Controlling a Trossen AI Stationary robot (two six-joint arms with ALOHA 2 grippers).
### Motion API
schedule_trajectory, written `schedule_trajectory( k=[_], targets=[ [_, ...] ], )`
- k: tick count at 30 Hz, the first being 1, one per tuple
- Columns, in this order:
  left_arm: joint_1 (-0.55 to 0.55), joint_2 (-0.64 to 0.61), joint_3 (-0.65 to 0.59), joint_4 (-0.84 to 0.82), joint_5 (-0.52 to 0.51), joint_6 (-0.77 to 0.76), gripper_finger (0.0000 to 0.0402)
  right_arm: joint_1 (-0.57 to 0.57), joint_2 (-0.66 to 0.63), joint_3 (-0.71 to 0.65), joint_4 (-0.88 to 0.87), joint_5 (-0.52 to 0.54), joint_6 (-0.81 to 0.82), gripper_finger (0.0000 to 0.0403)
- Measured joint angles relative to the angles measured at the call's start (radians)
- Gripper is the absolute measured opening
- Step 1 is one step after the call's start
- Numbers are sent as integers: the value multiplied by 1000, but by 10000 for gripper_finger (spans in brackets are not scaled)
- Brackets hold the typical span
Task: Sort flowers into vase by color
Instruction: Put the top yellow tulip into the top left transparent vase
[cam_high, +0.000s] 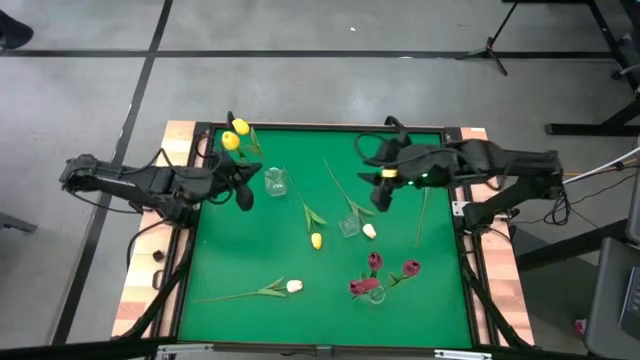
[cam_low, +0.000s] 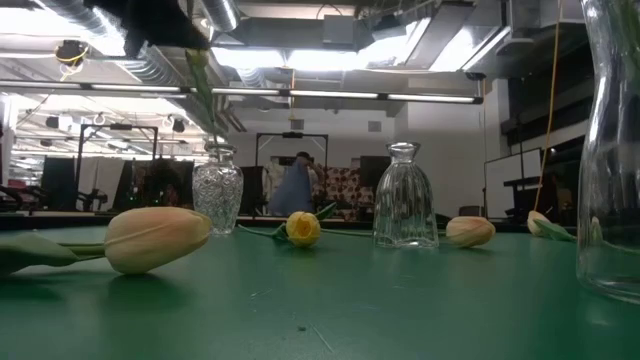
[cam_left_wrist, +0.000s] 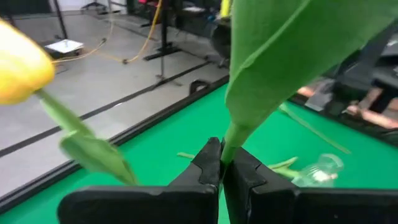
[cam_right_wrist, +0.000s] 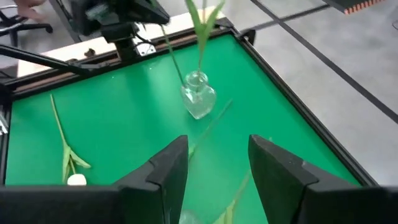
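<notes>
The small cut-glass vase holds the other yellow tulip. Next, my left gripper lets go of its yellow tulip in the small cut-glass vase (cam_high: 274, 182).
Two yellow tulips (cam_high: 235, 135) are at the small cut-glass vase (cam_high: 276, 181) in the table's back left, one's stem running down into its neck (cam_right_wrist: 196, 79), the other's still outside. My left gripper (cam_high: 245, 196) reaches in from the left, above the vase, shut on one green stem. My right gripper (cam_high: 381, 196) hangs open over the table's far right with nothing between its fingers (cam_right_wrist: 214, 168). A second vase (cam_high: 349, 226) stands mid-table. Three dark red tulips (cam_high: 374, 263) sit in a vase (cam_high: 375, 294) near the front. My left gripper pinches one tulip's green stem (cam_left_wrist: 226, 151) between its two fingers, just below where a broad leaf (cam_left_wrist: 280, 56) widens. The fingers come nearly level from the table's left and lie across the stem. The stem runs down from the hold to beside the vase (cam_low: 217, 188)'s neck, not yet in it.
Loose on the green cloth lie a yellow tulip (cam_high: 316, 240), a cream tulip (cam_high: 369, 231) by the middle vase, another cream tulip (cam_high: 294, 286) near the front left, and a third cream tulip at the right. A wooden rim (cam_high: 180, 130) edges the table.
</notes>
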Motion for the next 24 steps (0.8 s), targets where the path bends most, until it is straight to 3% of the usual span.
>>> schedule_trajectory(
  k=[7, 16, 24],
  targets=[
    [75, 2, 1, -59, -18, -5, 0, 10, -75, 0, -108, 16, 67, 167],
    [151, 7, 1, -14, 27, 25, 0, 111, -92, 0, -161, 136, 81, 167],
    [197, 89, 0, -18, 51, 6, 0, 173, -91, 0, -168, 187, 102, 167]
  ],
)
